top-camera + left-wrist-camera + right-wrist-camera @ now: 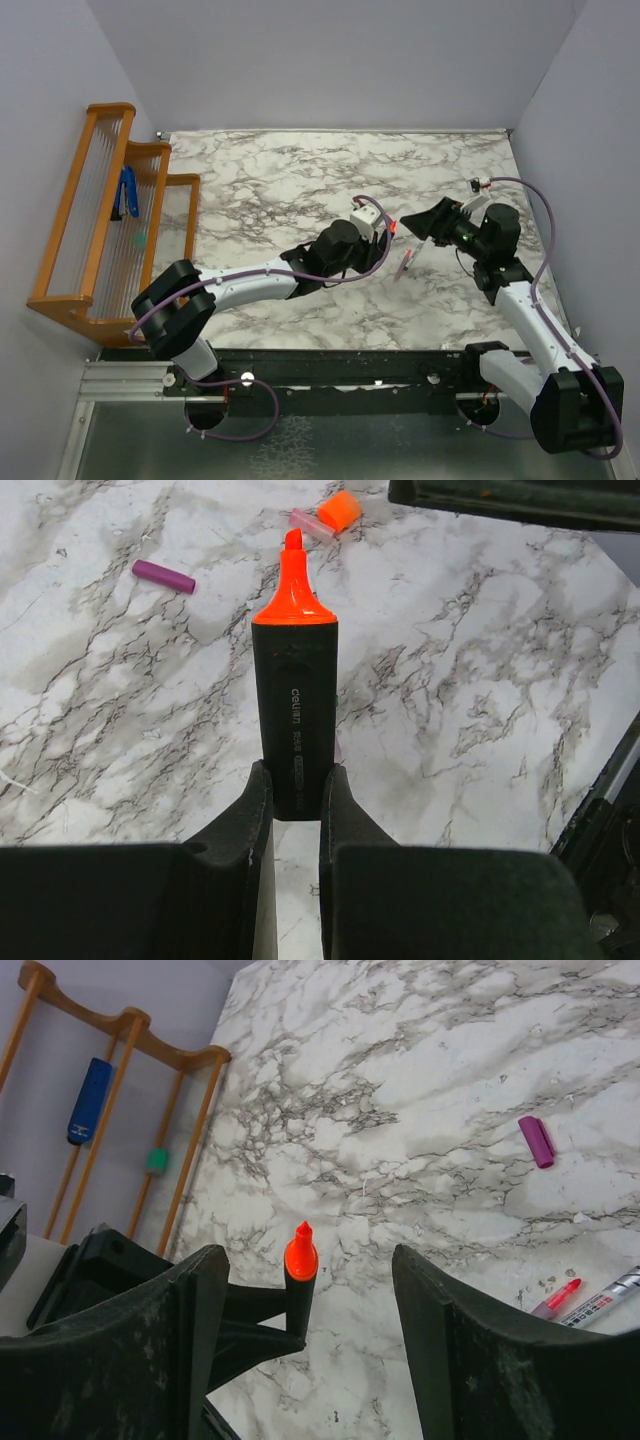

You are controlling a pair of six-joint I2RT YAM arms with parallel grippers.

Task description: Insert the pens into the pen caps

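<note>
My left gripper is holding the black marker by its narrow sides, so my right gripper will hold the marker while my left gripper turns to take the marker's wide sides (296,710).
My left gripper (297,780) is shut on the base of a short black marker (294,710), whose orange tip (300,1252) points away from it, above the table. My right gripper (307,1255) faces that tip with its jaws wide apart and nothing between them; from above it (425,222) sits just right of the left gripper (383,226). An orange cap (340,510) and a pale pink cap (310,525) lie together on the marble beyond the tip. A magenta cap (164,576) lies alone. Two thin pens, a pinkish one (555,1298) and a greyish one (605,1300), lie side by side.
A wooden rack (100,215) stands along the left wall, holding a blue-handled tool (128,193) and a small green item (155,1160). The marble tabletop (300,180) is walled at the back and on both sides. From above, the thin pens (405,262) lie just below the two grippers.
</note>
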